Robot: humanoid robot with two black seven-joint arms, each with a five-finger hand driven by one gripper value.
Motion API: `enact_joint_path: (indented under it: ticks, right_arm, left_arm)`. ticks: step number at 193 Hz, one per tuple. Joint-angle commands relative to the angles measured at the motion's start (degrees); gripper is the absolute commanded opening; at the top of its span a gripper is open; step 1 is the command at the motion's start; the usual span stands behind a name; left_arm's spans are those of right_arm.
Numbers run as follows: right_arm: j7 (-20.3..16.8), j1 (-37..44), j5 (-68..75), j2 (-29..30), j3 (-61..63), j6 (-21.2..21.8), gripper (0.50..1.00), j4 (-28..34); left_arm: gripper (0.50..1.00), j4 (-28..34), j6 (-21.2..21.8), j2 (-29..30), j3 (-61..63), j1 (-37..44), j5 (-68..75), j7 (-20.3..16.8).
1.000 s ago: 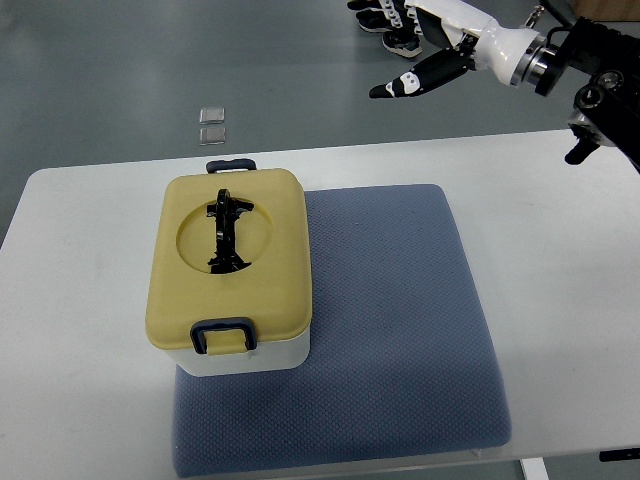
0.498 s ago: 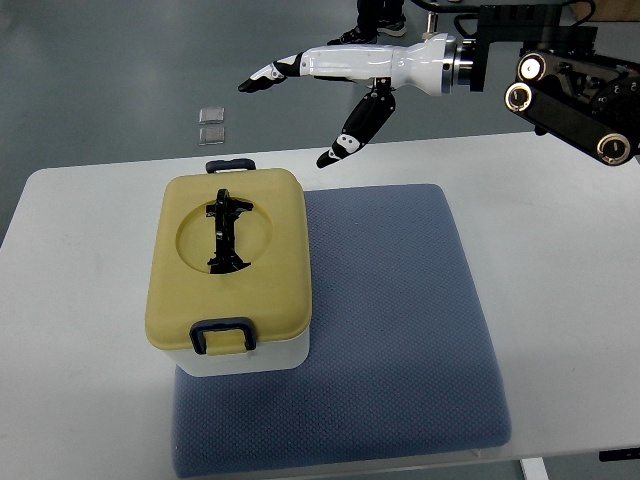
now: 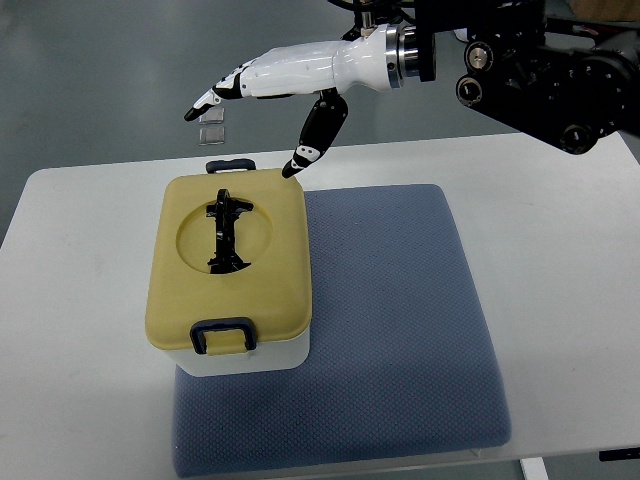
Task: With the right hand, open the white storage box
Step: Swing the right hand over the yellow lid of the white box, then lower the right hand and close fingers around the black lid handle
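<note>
Next, I will move my right gripper to the far end of the black carrying handle (image 3: 226,208) on the yellow lid and close it there.
A white storage box (image 3: 240,355) with a yellow lid (image 3: 280,270) stands on the left part of a blue mat (image 3: 400,320). The lid is closed, with a black carrying handle (image 3: 226,232) standing up from its round recess. A dark clip (image 3: 222,335) sits at the near edge and another (image 3: 230,165) at the far edge. My right hand (image 3: 250,125), white with black fingertips, reaches in from the upper right and hovers above the box's far edge. It is open, the fingers spread leftward and the thumb (image 3: 313,140) pointing down toward the lid's far right corner.
The white table (image 3: 570,260) carries the mat and box. Two small clear squares (image 3: 211,124) lie on the grey floor beyond the table's far edge. The black arm housing (image 3: 540,65) fills the upper right corner.
My right hand has swept leftward and down from the upper right, ending above the box's far edge. The box and lid have not moved.
</note>
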Motion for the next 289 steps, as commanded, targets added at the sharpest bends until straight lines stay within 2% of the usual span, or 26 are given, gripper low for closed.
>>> enact_joint_path:
  ticks: [1,30,82,135,196,230,248,289]
  right_arm:
    - [0.0,0.7,-1.9,1.4,-2.0,-1.8,0.919,0.3]
    - [0.0,0.6,-5.0,2.0,-4.5,-4.0,0.911,0.2]
    - [0.0,0.7,-6.6,2.1,-5.3,-5.1,0.821,0.4]
    - [0.0,1.0,-8.7,4.2,-5.3,-5.1,0.819,1.1]
    - [0.0,2.0,-13.3,5.7,-6.0,-7.0,0.770,1.1]
    - [0.0,3.1,-14.1,6.1,-6.7,-8.0,0.760,1.2]
    - [0.0,3.5,-14.2,6.7,-7.6,-8.2,0.727,1.1]
    - [0.0,3.7,-14.6,7.6,-9.5,-8.6,0.693,1.1]
  left_arm:
    - [1.000,0.0,0.0,0.0,0.0,0.0,0.0,0.0]
    - [1.000,0.0,0.0,0.0,0.0,0.0,-0.1,0.1]
    - [1.000,0.0,0.0,0.0,0.0,0.0,0.0,0.1]
    - [1.000,0.0,0.0,0.0,0.0,0.0,-0.1,0.1]
    - [1.000,0.0,0.0,0.0,0.0,0.0,0.0,0.0]
    - [1.000,0.0,0.0,0.0,0.0,0.0,-0.1,0.0]
    - [1.000,0.0,0.0,0.0,0.0,0.0,-0.1,0.1]
    - [1.000,0.0,0.0,0.0,0.0,0.0,0.0,0.1]
